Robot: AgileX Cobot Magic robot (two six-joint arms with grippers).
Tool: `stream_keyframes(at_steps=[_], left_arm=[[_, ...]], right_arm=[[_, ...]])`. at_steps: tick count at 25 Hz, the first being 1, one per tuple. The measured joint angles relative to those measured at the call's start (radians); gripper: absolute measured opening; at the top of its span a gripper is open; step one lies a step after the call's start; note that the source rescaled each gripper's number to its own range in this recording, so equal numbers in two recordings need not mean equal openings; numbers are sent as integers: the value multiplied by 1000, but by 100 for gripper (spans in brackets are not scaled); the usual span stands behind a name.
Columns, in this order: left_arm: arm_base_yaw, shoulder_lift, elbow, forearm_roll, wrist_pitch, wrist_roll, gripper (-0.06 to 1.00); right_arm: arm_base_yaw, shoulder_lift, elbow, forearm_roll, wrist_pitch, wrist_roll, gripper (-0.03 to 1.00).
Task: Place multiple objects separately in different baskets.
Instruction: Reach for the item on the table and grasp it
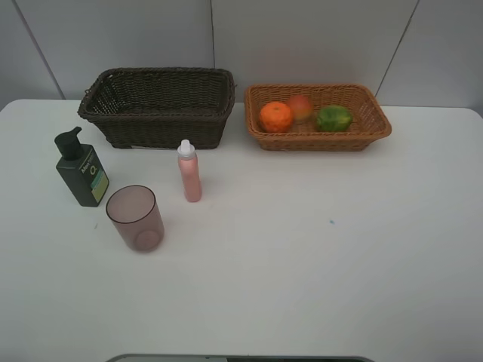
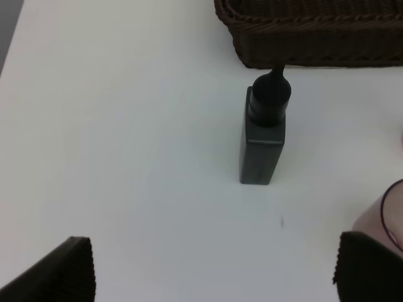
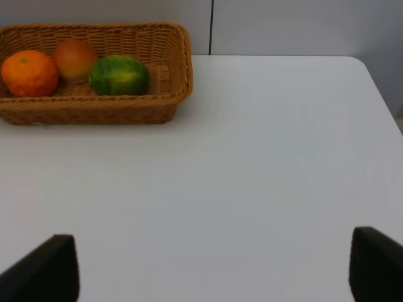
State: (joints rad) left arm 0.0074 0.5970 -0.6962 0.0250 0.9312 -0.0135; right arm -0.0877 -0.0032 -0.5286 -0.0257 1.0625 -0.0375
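Note:
My left gripper needs to close on the upper body [image 1: 78, 164] [image 2: 263, 147] of the dark green pump bottle, below its pump.
The orange [image 1: 276, 116], the red-yellow fruit [image 1: 300, 107] and the green fruit [image 1: 333, 118] lie in the orange-tan basket [image 1: 373, 132] at the back right. The dark brown basket [image 1: 156, 105] at the back left looks empty. The dark green pump bottle [image 1: 81, 169], the pink white-capped bottle [image 1: 189, 171] and the pinkish cup [image 1: 136, 218] stand on the table in front of it. No arm shows in the high view. My left gripper [image 2: 214, 274] is open, with the pump bottle [image 2: 264, 135] ahead of it. My right gripper [image 3: 214, 267] is open and empty over bare table, the fruit basket [image 3: 170, 94] beyond it.
The white table [image 1: 317, 256] spans the view, with grey wall panels behind it. In the left wrist view the cup's rim [image 2: 393, 214] shows beside one fingertip [image 2: 368, 267], and the dark basket [image 2: 308, 31] stands beyond the pump bottle.

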Motion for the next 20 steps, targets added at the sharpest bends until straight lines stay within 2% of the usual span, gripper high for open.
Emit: stream_keyframes(at_steps=[10, 15, 20], left_arm=[[0, 584, -252, -1, -17, -2, 98], [-7, 768, -337, -1, -18, -3, 98], [-65, 906, -408, -1, -16, -3, 98]], right_arm=[[0, 0, 0, 0, 0, 0, 74], [0, 0, 0, 0, 0, 0, 74], [0, 0, 0, 0, 0, 0, 74]])
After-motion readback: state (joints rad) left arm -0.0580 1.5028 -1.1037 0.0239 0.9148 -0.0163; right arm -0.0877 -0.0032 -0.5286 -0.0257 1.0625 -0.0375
